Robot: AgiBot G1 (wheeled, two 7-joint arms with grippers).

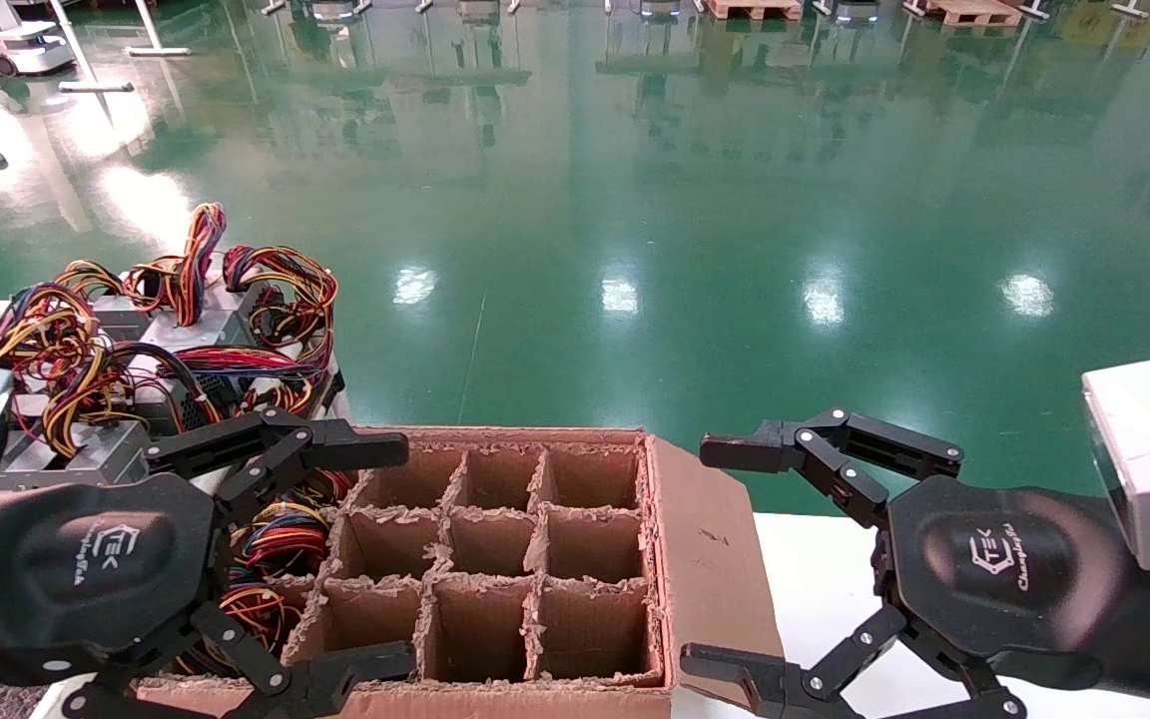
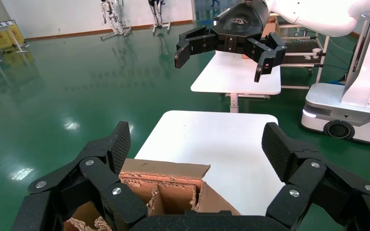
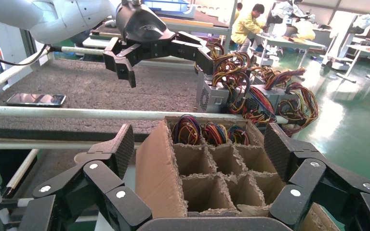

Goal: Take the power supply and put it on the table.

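My left gripper is to close on the coloured wire bundle (image 1: 259, 613) of the power supply in the filled cell of the cardboard box that is nearest to me.
An open cardboard box (image 1: 705, 559) with divider cells stands in front of me. The cells of its left column hold power supplies, of which only the coloured wire bundles (image 1: 281, 539) (image 3: 188, 129) show. More grey power supplies (image 1: 176, 335) (image 3: 214, 94) are piled on the dark speckled table (image 3: 101, 86) behind its white tube rail (image 3: 77, 113). My left gripper (image 1: 395, 554) (image 2: 197, 144) (image 3: 166, 65) hangs open above the box's left column, holding nothing. At the box's right side, over the white tabletop (image 1: 815, 579), my right gripper (image 1: 700, 554) (image 3: 200, 144) (image 2: 221, 53) is open and empty too.
A dark phone (image 3: 36, 99) lies on the speckled table. The box's right flap (image 1: 715, 559) leans outward over the white tabletop. Green shiny floor (image 1: 635, 200) stretches beyond. Other tables, robots and people (image 3: 250, 19) stand far off.
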